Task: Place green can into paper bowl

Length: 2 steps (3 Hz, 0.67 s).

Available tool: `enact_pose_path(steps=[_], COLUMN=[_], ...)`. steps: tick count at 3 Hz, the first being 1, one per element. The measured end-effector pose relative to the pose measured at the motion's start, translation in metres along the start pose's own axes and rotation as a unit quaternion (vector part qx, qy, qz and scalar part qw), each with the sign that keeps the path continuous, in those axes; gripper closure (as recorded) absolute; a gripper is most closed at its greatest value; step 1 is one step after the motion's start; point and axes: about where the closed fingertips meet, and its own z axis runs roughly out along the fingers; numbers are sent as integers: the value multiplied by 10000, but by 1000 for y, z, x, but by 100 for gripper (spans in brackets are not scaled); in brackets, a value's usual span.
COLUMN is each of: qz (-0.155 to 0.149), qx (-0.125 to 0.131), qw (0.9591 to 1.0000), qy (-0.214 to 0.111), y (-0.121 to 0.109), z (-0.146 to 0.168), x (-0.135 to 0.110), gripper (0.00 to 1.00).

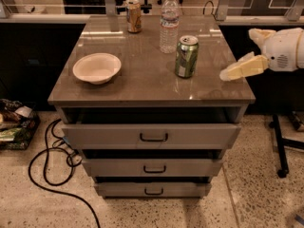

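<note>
The green can stands in front of the clear water bottle, and my gripper should close around the middle of the green can [186, 58].
The green can [186, 56] stands upright on the right half of the cabinet top. The paper bowl [97, 68] sits empty on the left half, well apart from the can. My gripper [237, 54] comes in from the right edge of the view, just right of the can and at about its height. It is open and empty. One pale finger [242, 68] points toward the can and the other [259, 33] stands higher, farther back. It does not touch the can.
A clear water bottle [169, 23] stands just behind the can, and an orange-brown can [134, 16] at the back. The cabinet top [142, 87] sits over three partly open drawers [152, 137]. Cables [52, 160] lie on the floor at left.
</note>
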Motion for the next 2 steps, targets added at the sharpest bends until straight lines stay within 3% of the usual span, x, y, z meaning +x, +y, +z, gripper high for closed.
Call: enact_pose_path(steps=[1, 2], qz=[117, 262], qx=[-361, -582], qw=[9974, 9928], qy=[-616, -1015], y=[-8, -15], z=[39, 68], x=[-8, -11], gripper=[0, 0])
